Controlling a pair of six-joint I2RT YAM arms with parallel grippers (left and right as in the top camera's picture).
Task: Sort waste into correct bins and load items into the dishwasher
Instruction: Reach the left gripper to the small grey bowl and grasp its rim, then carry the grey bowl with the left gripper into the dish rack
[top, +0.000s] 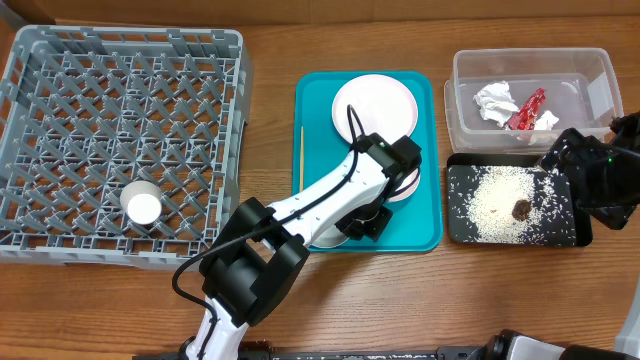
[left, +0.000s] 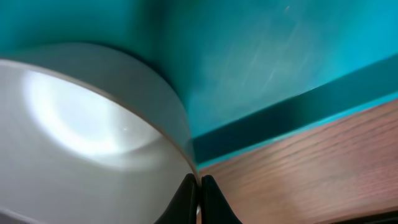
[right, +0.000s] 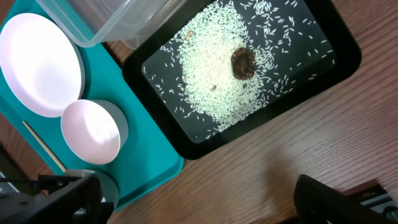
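It's too early to let go of the grey bowl with my left gripper, as the bowl is still on the blue tray and needs to be carried to the dishwasher rack (top: 165, 94) first.
On the teal tray (top: 420, 225), my left gripper (left: 199, 186) is shut on the rim of the grey bowl (left: 81, 137), one finger inside and one outside. From overhead, the left gripper (top: 368, 222) covers most of that bowl (top: 330, 238). The white plate (top: 373, 105), the small white bowl (right: 93, 130) and the wooden stick (top: 300, 155) also lie on the tray. A white cup (top: 143, 207) stands in the dishwasher rack (top: 120, 120). My right gripper (right: 199, 199) is open over bare wood beside the black tray (right: 336, 62), which holds rice (right: 211, 74) and a brown lump (right: 242, 62).
The clear tub (top: 590, 75) at the back right holds crumpled tissue (top: 497, 100) and a red wrapper (top: 527, 110). The left arm stretches from the front edge across to the teal tray. The right arm (top: 600, 185) hangs over the black tray's right end.
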